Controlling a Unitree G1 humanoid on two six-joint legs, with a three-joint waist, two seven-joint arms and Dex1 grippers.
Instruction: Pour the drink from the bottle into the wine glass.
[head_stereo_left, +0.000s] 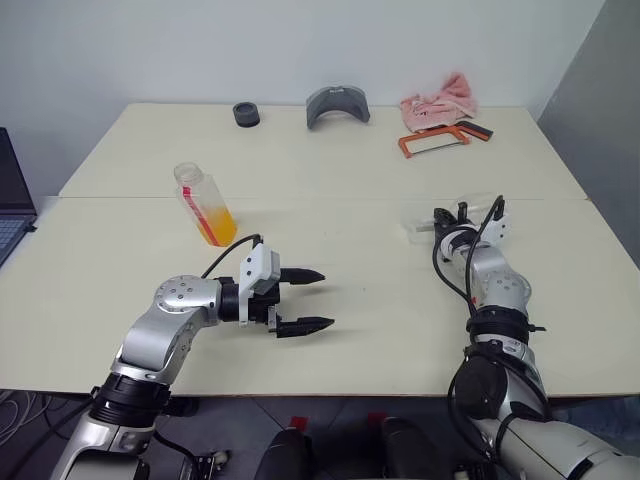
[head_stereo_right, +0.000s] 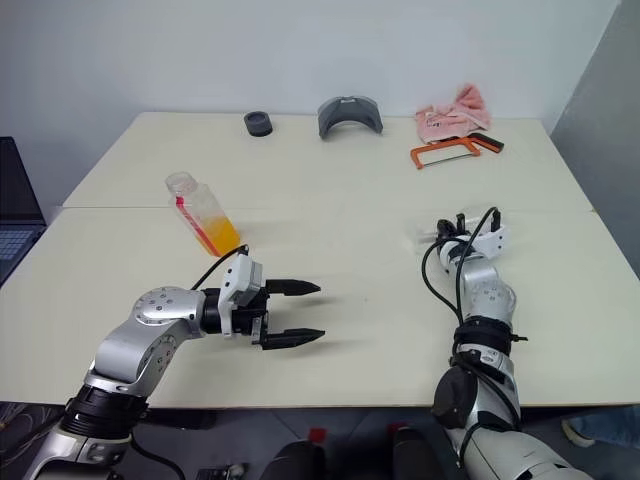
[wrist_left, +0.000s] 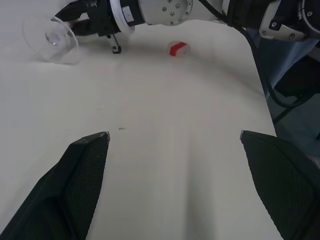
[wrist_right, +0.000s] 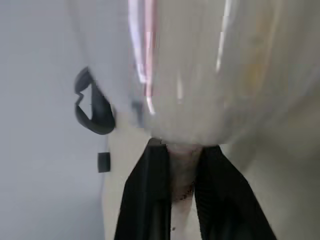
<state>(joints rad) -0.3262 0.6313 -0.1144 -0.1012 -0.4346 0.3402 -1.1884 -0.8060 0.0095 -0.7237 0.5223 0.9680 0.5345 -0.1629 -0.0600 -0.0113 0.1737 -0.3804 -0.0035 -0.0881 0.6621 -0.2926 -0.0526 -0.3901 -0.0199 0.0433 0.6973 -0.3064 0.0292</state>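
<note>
The robot's right gripper will release the wine glass upright on the bare table (head_stereo_left: 329, 249) just past the fingers of the left gripper.
The bottle (head_stereo_left: 205, 205) stands uncapped at the left of the table, its lower part filled with the orange drink (head_stereo_left: 218, 227). Its white-and-red cap (wrist_left: 178, 48) lies on the table beside my right arm. My left gripper (head_stereo_left: 318, 298) hovers open over the tabletop, in front of the bottle and apart from it, pointing right. The wine glass (wrist_left: 52, 37) lies tilted on its side at the right. My right gripper (wrist_right: 181, 150) is shut on its stem, with the clear bowl (wrist_right: 210, 75) just ahead of the fingers.
Along the far edge sit a black round object (head_stereo_left: 246, 114), a grey curved piece (head_stereo_left: 338, 104), a pink cloth (head_stereo_left: 438, 103) and an orange-framed saw (head_stereo_left: 434, 138). A laptop (head_stereo_left: 10, 200) sits off the left edge.
</note>
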